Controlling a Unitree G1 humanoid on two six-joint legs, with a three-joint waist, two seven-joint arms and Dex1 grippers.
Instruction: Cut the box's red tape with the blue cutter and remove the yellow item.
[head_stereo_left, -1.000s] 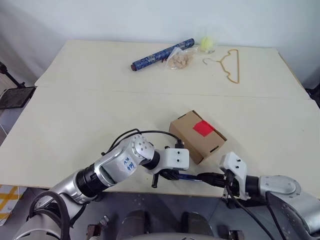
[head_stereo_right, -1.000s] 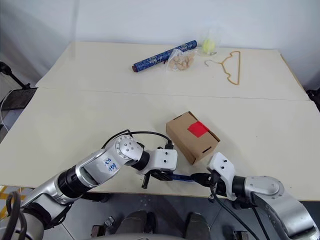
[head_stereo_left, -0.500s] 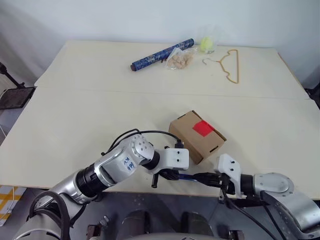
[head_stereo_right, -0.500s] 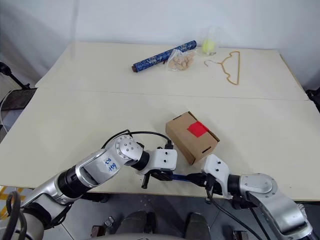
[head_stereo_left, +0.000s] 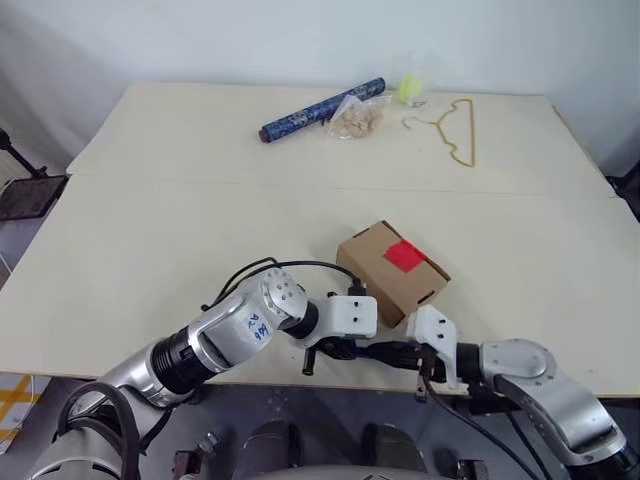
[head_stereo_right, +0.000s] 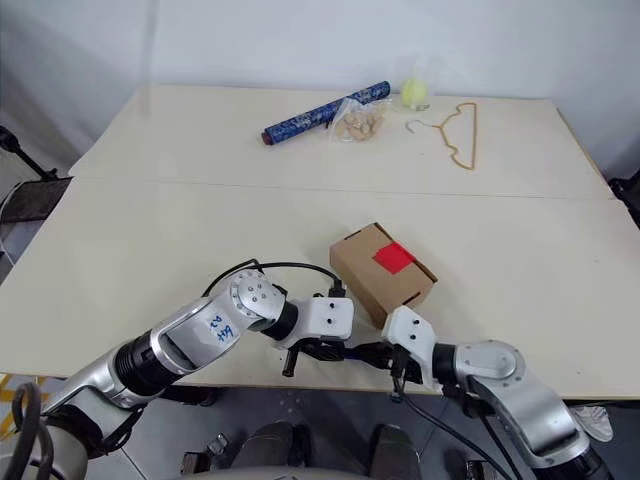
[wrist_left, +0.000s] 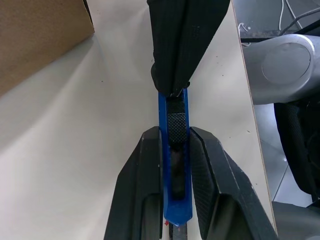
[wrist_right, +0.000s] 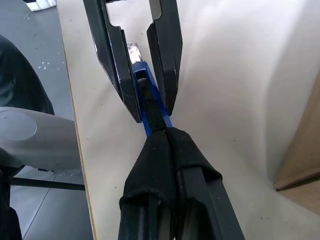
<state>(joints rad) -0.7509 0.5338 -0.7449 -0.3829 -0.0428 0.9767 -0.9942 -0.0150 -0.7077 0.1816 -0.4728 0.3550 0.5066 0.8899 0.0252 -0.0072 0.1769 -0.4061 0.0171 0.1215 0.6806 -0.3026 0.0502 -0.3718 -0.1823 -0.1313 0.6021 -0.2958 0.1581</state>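
Next, I open my right gripper and take the cutter's rear end (wrist_left: 174, 101) before cutting the red tape, because the cutter's blade points back into my left gripper.
The brown box (head_stereo_left: 385, 272) sits near the table's front edge, with the red tape (head_stereo_left: 405, 255) on its top face. My left gripper (wrist_left: 175, 134), in front of the box, is shut on the blue cutter (wrist_left: 177, 197) and holds it level along the front edge. My right gripper (wrist_right: 161, 134) is shut, and its joined fingertips (wrist_left: 172, 85) rest on the cutter's black slider (wrist_left: 175, 127). In the head views the two grippers meet tip to tip, the right gripper (head_stereo_left: 398, 352) just below the box. The yellow item is hidden.
At the far side lie a dark blue patterned roll (head_stereo_left: 323, 109), a clear bag of tan pieces (head_stereo_left: 357, 120), a yellow-green ball in a clear cup (head_stereo_left: 411, 89) and a tan wire hanger (head_stereo_left: 452, 130). The table's front edge (head_stereo_left: 250, 378) runs right under both grippers.
My right gripper has slid left along the cutter toward the left gripper and rolled a little; its tips now sit on the slider. The left gripper and the box have not moved.
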